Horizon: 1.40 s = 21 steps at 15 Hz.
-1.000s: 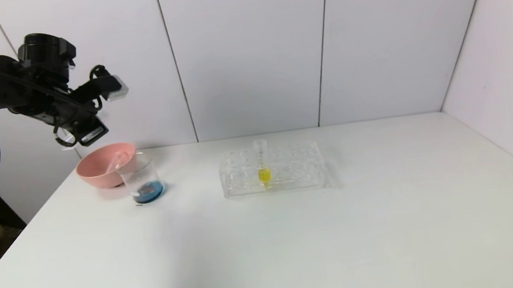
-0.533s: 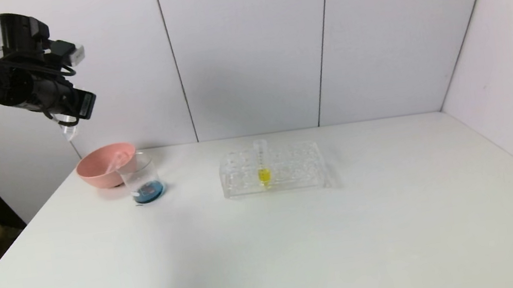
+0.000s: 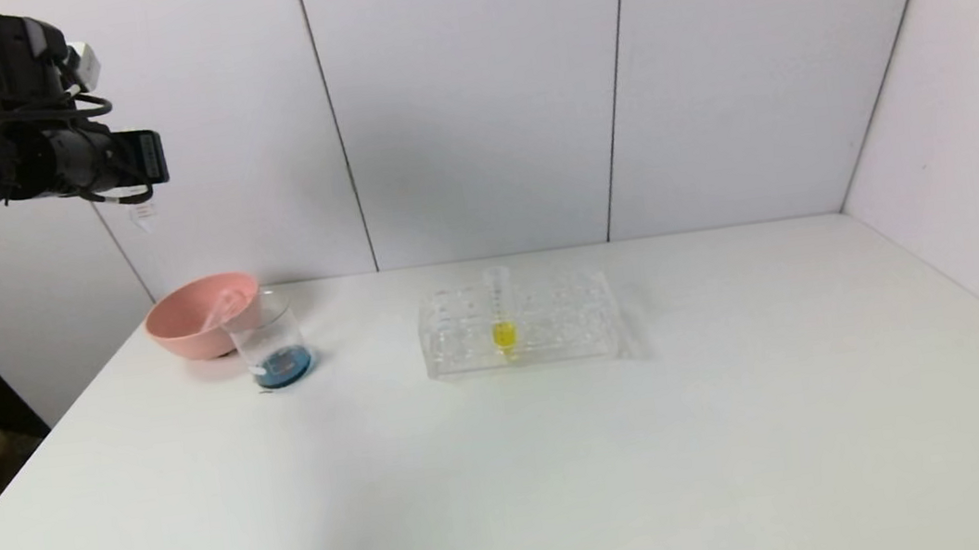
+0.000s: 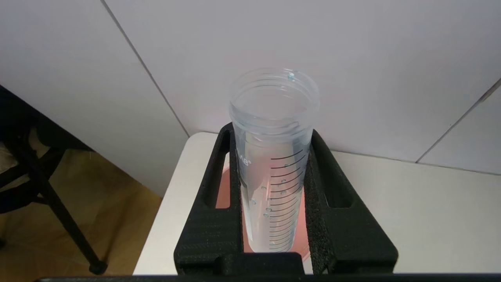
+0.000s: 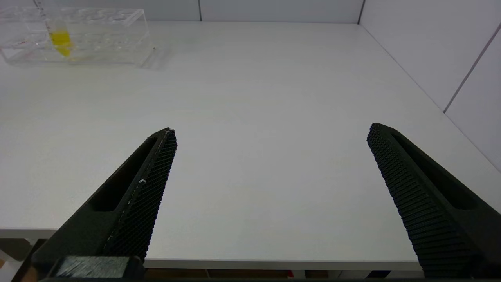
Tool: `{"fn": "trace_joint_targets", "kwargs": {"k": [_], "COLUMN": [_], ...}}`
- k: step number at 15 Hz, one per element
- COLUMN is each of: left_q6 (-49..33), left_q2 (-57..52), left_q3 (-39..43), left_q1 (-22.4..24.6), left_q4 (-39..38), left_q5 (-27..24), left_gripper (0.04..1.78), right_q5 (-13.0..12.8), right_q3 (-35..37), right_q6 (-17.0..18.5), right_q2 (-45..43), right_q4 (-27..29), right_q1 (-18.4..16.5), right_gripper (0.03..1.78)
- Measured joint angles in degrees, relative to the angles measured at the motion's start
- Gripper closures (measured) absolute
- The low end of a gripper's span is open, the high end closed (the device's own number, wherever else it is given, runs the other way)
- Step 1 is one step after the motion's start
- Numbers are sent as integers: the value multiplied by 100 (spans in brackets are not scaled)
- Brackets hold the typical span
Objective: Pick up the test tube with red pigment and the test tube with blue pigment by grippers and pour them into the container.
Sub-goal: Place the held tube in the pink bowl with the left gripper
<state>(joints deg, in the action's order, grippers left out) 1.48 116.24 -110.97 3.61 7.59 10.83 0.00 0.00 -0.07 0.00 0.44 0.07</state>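
Note:
My left gripper will release the emptied test tube in the pink bowl (image 3: 195, 310) (image 4: 253, 209) next to the other clear tube.
High at the far left, my left gripper (image 3: 145, 166) hangs well above the pink bowl, shut on the test tube with blue pigment (image 4: 274, 117). This clear graduated tube holds no liquid now, only droplets and a blue speck on its rim. Its tip (image 3: 138, 215) pokes out below the fingers. The container (image 3: 272, 344), a small glass beaker, stands on the table next to the bowl with dark blue liquid at its bottom. The test tube with red pigment is out of view. My right gripper (image 5: 272, 129) is open over the table's near edge.
The pink bowl (image 3: 183, 327) sits at the back left with a clear tube (image 3: 218, 310) lying in it. A clear rack (image 3: 552, 323) at mid-table holds a tube of yellow liquid (image 3: 502, 320). The table's left edge lies close under my left arm.
My left gripper rose and drew back to the left, away from the beaker and bowl. Its wrist turned, so the held tube no longer tips down toward them.

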Motion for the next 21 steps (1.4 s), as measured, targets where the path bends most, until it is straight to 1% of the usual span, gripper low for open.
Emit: {"fn": "trace_joint_targets", "kwargs": {"k": [3,5,9,10,13,18,21], "left_q6": [1,23,21,23,28,89,205], "left_q2": [101,199,525,625,916,1279,1408], "left_q3": [267,433,1125,1221,1312,1167,1133], "left_q1": [7,35,151,184,210,256,366], "left_q4": [-101,-333,-1357,-1512,-1613,-1762,-1770], "left_q5": [15,15,4,4,4,-6,20], "left_gripper": [136,136,136,136,136,136,136], "right_q5": [0,0,0,0,0,0,0], "right_q3": [0,0,0,0,0,0,0], "right_q6": [0,0,0,0,0,0,0], "right_q2": [0,0,0,0,0,0,0], "right_q4": [0,0,0,0,0,0,0], "right_q1": [0,0,-2,-2,0,2,0], "right_gripper": [4,4,4,4,4,4,4]}}
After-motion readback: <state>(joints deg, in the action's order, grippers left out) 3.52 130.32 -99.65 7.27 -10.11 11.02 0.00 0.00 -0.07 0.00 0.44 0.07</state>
